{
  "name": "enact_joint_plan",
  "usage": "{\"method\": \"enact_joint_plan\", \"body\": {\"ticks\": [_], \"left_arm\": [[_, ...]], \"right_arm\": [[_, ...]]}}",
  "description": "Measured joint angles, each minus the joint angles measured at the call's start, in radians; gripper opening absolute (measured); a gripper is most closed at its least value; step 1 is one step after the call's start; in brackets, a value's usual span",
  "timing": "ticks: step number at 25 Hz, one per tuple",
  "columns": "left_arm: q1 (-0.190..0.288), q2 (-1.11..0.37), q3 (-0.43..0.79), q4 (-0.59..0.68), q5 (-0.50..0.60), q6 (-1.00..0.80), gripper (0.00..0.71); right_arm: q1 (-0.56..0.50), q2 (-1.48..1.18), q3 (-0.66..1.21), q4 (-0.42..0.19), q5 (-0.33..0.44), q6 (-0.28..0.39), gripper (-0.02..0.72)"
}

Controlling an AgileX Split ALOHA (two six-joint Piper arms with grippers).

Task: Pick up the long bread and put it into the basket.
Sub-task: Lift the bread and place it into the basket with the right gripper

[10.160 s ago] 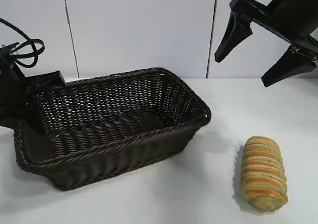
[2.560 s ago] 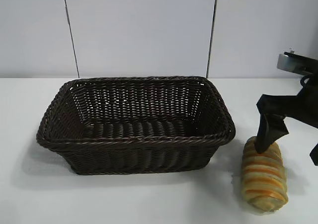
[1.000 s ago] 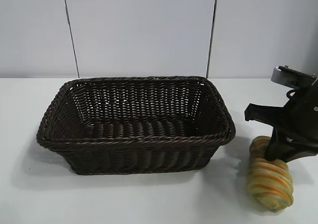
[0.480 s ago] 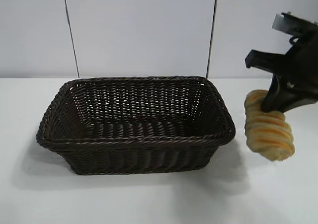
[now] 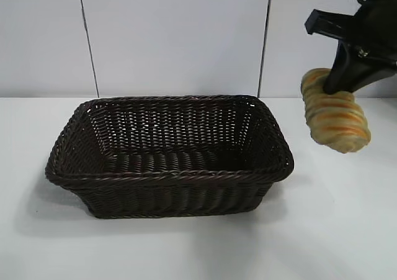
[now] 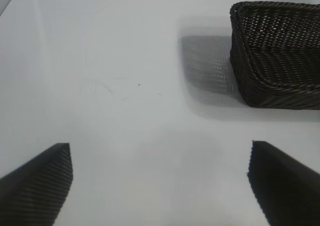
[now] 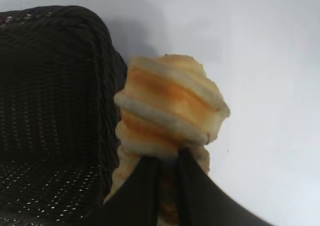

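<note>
My right gripper is to set the long bread down. It will let go of it in the middle of the basket's bottom [image 5: 180, 151], lengthwise along the long sides.
The long bread [image 5: 335, 112], tan with orange stripes, hangs in the air to the right of the basket [image 5: 167, 168], above the table. My right gripper [image 5: 340, 89] is shut on it, pinching a ridge near its middle. In the right wrist view the bread [image 7: 170, 110] bulges past the black fingers [image 7: 147, 186], with the basket's dark wicker wall [image 7: 55, 110] beside it. My left gripper [image 6: 160, 181] is out of the exterior view; its own wrist view shows it open and empty over bare table, with a corner of the basket [image 6: 275, 60] farther off.
The white table [image 5: 322, 230] stretches around the basket. A pale panelled wall [image 5: 173, 38] stands behind it. The basket holds nothing.
My right gripper has lifted the bread from the table to about the height of the basket's rim and above, drifting slightly left. The basket has shifted somewhat to the right and the left gripper has left the exterior view.
</note>
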State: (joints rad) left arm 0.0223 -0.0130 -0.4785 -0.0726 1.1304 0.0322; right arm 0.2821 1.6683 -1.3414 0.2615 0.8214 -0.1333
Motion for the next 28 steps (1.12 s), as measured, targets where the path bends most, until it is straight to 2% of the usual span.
{"method": "enact_joint_plan", "body": {"ticks": [6, 8, 10, 15, 18, 21, 28], "left_arm": [[0.000, 0.000, 0.000, 0.000, 0.000, 0.000, 0.685], [0.000, 0.000, 0.000, 0.000, 0.000, 0.000, 0.685], [0.000, 0.000, 0.000, 0.000, 0.000, 0.000, 0.685], [0.000, 0.000, 0.000, 0.000, 0.000, 0.000, 0.685], [0.000, 0.000, 0.000, 0.000, 0.000, 0.000, 0.685], [0.000, 0.000, 0.000, 0.000, 0.000, 0.000, 0.685], [0.000, 0.000, 0.000, 0.000, 0.000, 0.000, 0.685]], "right_arm": [[0.131, 0.150, -0.169, -0.017, 0.039, -0.055, 0.063], [0.169, 0.203, -0.221, -0.039, 0.048, -0.115, 0.063], [0.199, 0.248, -0.268, -0.060, 0.049, -0.223, 0.063], [0.251, 0.335, -0.333, -0.072, 0.047, -0.617, 0.063], [0.258, 0.373, -0.343, -0.066, 0.028, -0.755, 0.063], [0.259, 0.411, -0.345, -0.050, 0.005, -0.790, 0.063], [0.262, 0.506, -0.346, -0.026, -0.056, -0.803, 0.063]]}}
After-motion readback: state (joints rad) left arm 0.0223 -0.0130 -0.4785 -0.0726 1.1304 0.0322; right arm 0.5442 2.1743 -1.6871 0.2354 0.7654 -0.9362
